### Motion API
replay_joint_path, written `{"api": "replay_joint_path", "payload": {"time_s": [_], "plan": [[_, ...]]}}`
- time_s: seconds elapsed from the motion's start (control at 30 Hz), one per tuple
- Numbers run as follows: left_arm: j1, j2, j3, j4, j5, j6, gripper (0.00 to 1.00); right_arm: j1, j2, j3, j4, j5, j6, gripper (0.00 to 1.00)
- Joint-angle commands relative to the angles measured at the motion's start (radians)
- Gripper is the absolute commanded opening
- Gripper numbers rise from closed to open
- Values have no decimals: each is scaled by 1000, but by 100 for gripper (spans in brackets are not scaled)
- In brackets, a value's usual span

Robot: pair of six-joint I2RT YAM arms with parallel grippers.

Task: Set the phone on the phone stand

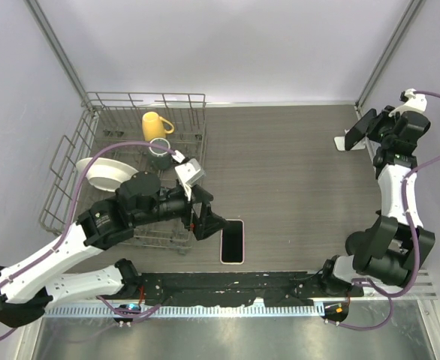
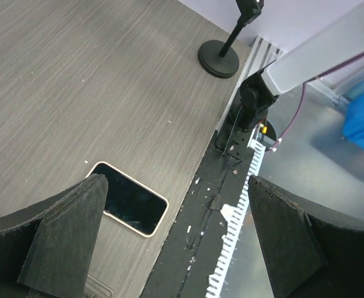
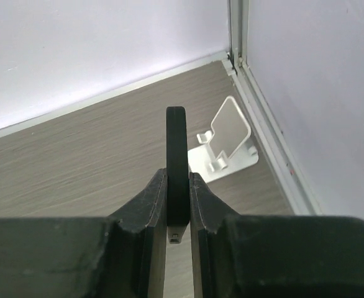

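I should let go of the black phone with my right gripper, leaning it against the upright plate of the small white phone stand (image 1: 365,127) (image 3: 230,131).
My right gripper (image 3: 177,181) is shut on a thin black phone (image 3: 176,139), held on edge and upright just left of the small white phone stand (image 3: 228,141) in the far right corner. In the top view the right gripper (image 1: 368,129) holds this phone (image 1: 361,126) close to the stand (image 1: 347,142). A second phone with a pale rim (image 1: 233,241) lies flat, screen up, near the table's front edge. It also shows in the left wrist view (image 2: 127,198). My left gripper (image 1: 207,219) is open and empty, just left of and above it (image 2: 176,186).
A wire dish rack (image 1: 92,127) at the left holds a yellow mug (image 1: 155,123), a white bowl (image 1: 109,174) and a dark cup (image 1: 160,150). A black strip (image 1: 227,283) runs along the near edge. A round black base with a post (image 2: 218,59) stands by it. Walls close the back and right.
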Motion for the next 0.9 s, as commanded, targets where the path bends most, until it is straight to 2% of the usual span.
{"api": "replay_joint_path", "payload": {"time_s": [0.0, 0.13, 0.3, 0.53, 0.87], "plan": [[-42, 2, 12, -10, -105, 95, 100, -45, 52, 106, 249, -140, -100, 1], [-48, -16, -7, 4, -145, 115, 100, -93, 123, 126, 317, -295, -172, 1], [-53, -10, -14, 16, -138, 127, 100, -101, 271, 296, 222, -396, -304, 1], [-51, 10, -14, 25, -171, 150, 100, -110, 355, 338, 234, -462, -338, 1], [-53, 28, -20, 37, -197, 173, 100, -125, 407, 307, 284, -499, -355, 1]]}}
